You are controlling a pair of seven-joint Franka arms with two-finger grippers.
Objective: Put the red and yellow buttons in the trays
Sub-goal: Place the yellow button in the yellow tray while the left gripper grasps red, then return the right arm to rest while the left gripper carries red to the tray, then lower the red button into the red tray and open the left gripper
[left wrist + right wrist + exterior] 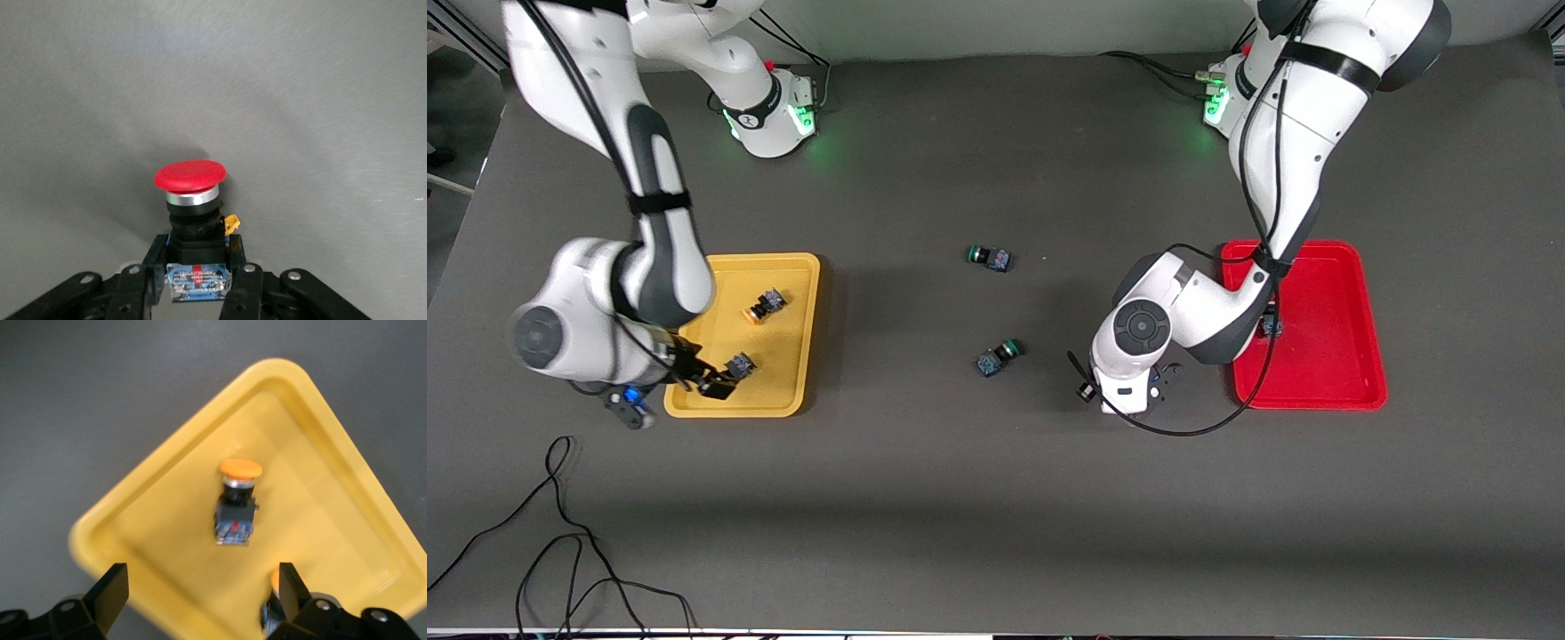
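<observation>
Next, I let go of the red-capped button, now over bare table beside the red tray, with my left gripper between the dark button and the red tray's outer rim [1331,319].
My left gripper [197,257] is shut on the dark body of a red-capped button [191,177], cap pointing away from the fingers, over bare grey table beside the red tray [1352,391]. In the front view the left arm's hand [1138,342] covers it. A dark button [1270,330] lies in the red tray, partly hidden by the arm. My right gripper [711,384] [201,580] is open and empty over the yellow tray's [787,400] [133,513] near corner. Two yellow-capped buttons lie in that tray: one [765,305] [238,500] in the middle, one [739,365] [270,603] beside a fingertip.
Two green-capped buttons lie on the table between the trays, one [989,257] farther from the front camera, one [997,356] nearer. Loose black cables [560,533] trail over the near table edge at the right arm's end.
</observation>
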